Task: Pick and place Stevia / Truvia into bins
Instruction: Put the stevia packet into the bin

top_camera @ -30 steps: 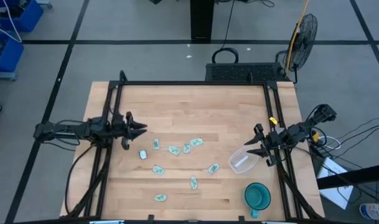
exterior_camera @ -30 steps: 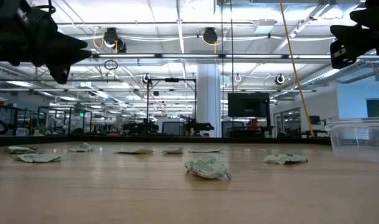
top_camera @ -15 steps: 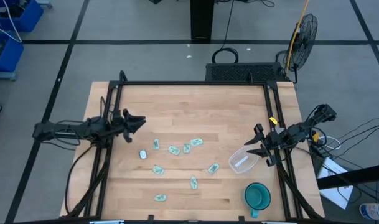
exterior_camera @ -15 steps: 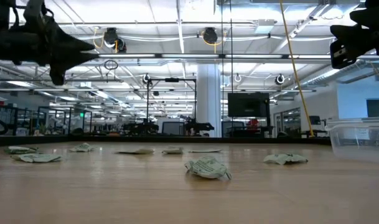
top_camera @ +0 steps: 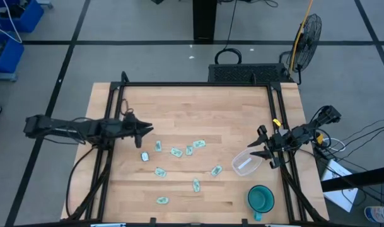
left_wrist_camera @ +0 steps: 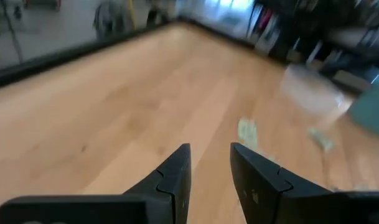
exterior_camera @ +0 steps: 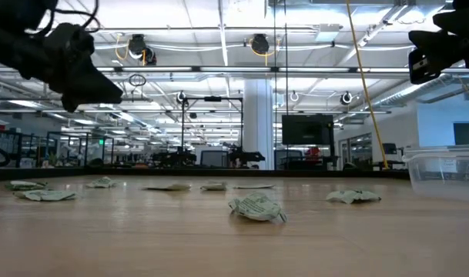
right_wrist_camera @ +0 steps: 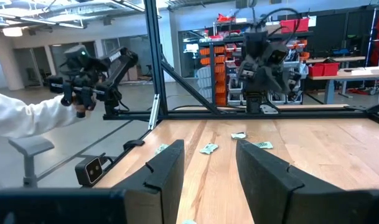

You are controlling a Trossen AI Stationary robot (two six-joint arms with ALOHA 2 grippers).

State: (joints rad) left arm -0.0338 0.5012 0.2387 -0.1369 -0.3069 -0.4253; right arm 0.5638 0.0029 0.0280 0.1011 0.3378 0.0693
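Observation:
I need to close my left gripper on the farther Truvia packet (top_camera: 158, 145) of the two nearest it, the one closer to the middle packets.
Several pale green and white Stevia / Truvia packets (top_camera: 176, 152) lie flat and scattered over the middle of the wooden table; they also show in the low view (exterior_camera: 257, 207). The clear bin (top_camera: 246, 162) stands at the right, with my right gripper (top_camera: 256, 149) open and level just beside its far right rim, touching nothing. My left gripper (top_camera: 149, 130) hovers open above the table's left part, tilted down, short of the nearest packet (top_camera: 145, 156). Its fingers (left_wrist_camera: 177, 168) have only bare wood between them.
A round teal cup (top_camera: 261, 198) stands at the near right corner, close to the bin. Black frame rails (top_camera: 195, 84) run along the far, left and right edges. A person's white sleeve (right_wrist_camera: 18, 121) shows beyond the table.
My left gripper has tipped nose-down and eased a little toward the table's middle, still short of the packets. It first rose toward level, then dipped. Its fingers stay apart as before. The right arm, packets and bin have kept still.

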